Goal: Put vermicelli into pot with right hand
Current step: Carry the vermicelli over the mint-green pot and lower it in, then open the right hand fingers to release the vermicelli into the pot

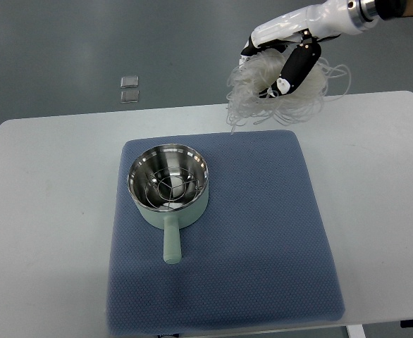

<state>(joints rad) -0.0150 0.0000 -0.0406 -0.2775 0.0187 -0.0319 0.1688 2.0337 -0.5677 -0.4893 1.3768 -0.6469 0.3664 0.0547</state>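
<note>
The vermicelli, now hanging above the table's far edge, will be released by my right gripper over the wire rack inside the pale green pot (171,170).
My right hand (280,60) comes in from the top right and hangs above the table's far edge, its fingers curled around a translucent white tangle of vermicelli (277,98). Loose strands dangle down to the far edge of the blue mat. The pot (168,184), pale green with a shiny steel inside and a wire rack at its bottom, sits on the mat's left half, handle pointing toward me. It lies well to the lower left of the hand. The left arm does not show.
A blue textured mat (263,239) covers the middle of the white table (37,211). Two small clear squares (129,89) lie on the grey floor beyond the table's far edge.
</note>
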